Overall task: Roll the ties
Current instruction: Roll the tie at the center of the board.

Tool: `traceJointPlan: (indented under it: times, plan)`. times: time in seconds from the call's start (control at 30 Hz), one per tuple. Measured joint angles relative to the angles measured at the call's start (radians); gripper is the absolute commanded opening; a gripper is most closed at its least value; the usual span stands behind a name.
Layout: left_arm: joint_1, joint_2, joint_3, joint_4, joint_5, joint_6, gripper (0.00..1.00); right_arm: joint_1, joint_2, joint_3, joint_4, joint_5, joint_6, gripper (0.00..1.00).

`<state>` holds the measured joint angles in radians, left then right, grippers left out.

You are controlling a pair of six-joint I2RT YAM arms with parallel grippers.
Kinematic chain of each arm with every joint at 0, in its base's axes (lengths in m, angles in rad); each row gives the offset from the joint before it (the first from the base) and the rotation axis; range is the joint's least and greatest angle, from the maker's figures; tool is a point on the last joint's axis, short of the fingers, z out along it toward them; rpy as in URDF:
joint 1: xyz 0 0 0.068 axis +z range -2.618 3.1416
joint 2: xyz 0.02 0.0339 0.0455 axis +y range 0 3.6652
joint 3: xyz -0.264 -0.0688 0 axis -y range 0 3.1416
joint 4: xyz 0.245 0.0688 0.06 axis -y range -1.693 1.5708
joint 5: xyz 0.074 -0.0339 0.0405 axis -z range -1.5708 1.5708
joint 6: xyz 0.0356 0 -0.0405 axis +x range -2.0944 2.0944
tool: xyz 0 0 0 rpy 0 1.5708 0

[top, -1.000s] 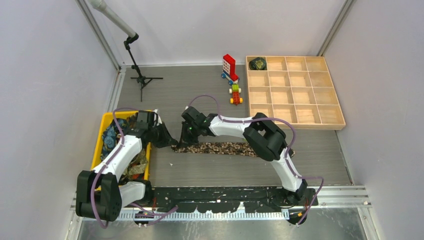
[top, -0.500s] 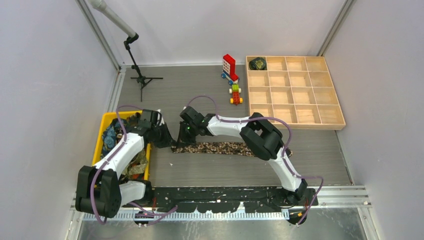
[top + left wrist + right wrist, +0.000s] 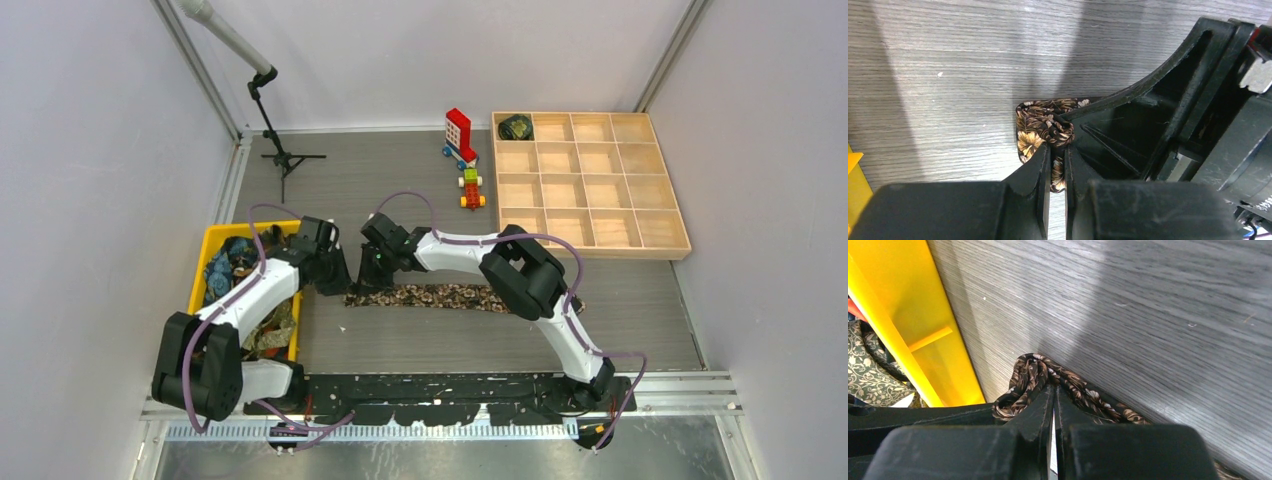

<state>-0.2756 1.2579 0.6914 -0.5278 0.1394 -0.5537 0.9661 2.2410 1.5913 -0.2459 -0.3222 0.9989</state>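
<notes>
The tie is heaped twisted in my left gripper's fingers; it should open, back off and take the tie's end edge [image 3: 1025,136] before rolling.
A brown-tan-black mottled tie [image 3: 450,297] lies flat across the table, running from left to right. Both grippers meet at its left end. My left gripper [image 3: 343,283] is shut on a bunched fold of the tie [image 3: 1035,120], with fabric showing between its jaws [image 3: 1058,157]. My right gripper [image 3: 368,279] pinches the same end from the other side. In the right wrist view its jaws [image 3: 1054,390] are shut on the gathered tie [image 3: 1030,375]. A rolled tie [image 3: 516,127] sits in the far-left compartment of the wooden tray.
A yellow bin [image 3: 196,290] at the left holds more ties, blue [image 3: 218,270] and olive [image 3: 276,326]. The wooden grid tray [image 3: 590,250] stands at the back right. Toy bricks [image 3: 459,135] and a small toy [image 3: 471,188] lie beside it. A tripod stand [image 3: 281,160] stands at the back left.
My left arm has swung a little to the right, closer to the right gripper at the tie's end. The right gripper shifted slightly left. Both stay shut on the tie.
</notes>
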Motion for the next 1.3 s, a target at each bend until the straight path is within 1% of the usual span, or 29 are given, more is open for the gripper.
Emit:
traceJointPlan:
  times: [0.2, 0.43, 0.5, 0.63, 0.7, 0.8, 0.97, 1.3]
  plan:
    - [-0.037, 0.028, 0.013, 0.001, -0.041, -0.016, 0.00, -0.003, -0.013, -0.020, -0.002, 0.010, -0.008, 0.09]
    - [-0.071, 0.064, 0.013, 0.020, -0.061, -0.033, 0.00, -0.006, -0.130, -0.124, -0.035, 0.034, -0.036, 0.09]
    - [-0.078, 0.071, 0.015, 0.022, -0.066, -0.039, 0.06, -0.008, -0.172, -0.147, -0.040, 0.040, -0.045, 0.09]
    - [-0.093, 0.090, 0.030, 0.021, -0.072, -0.044, 0.21, -0.012, -0.235, -0.180, -0.047, 0.054, -0.056, 0.09]
    - [-0.098, 0.096, 0.034, 0.021, -0.076, -0.047, 0.26, -0.013, -0.245, -0.185, -0.048, 0.058, -0.058, 0.09]
    - [-0.103, 0.100, 0.045, 0.016, -0.077, -0.049, 0.32, -0.013, -0.249, -0.188, -0.051, 0.063, -0.060, 0.10]
    - [-0.104, 0.100, 0.069, -0.006, -0.077, -0.050, 0.35, -0.013, -0.249, -0.193, -0.072, 0.070, -0.065, 0.10]
    - [-0.104, 0.090, 0.097, -0.034, -0.075, -0.052, 0.33, -0.013, -0.249, -0.193, -0.086, 0.074, -0.073, 0.10]
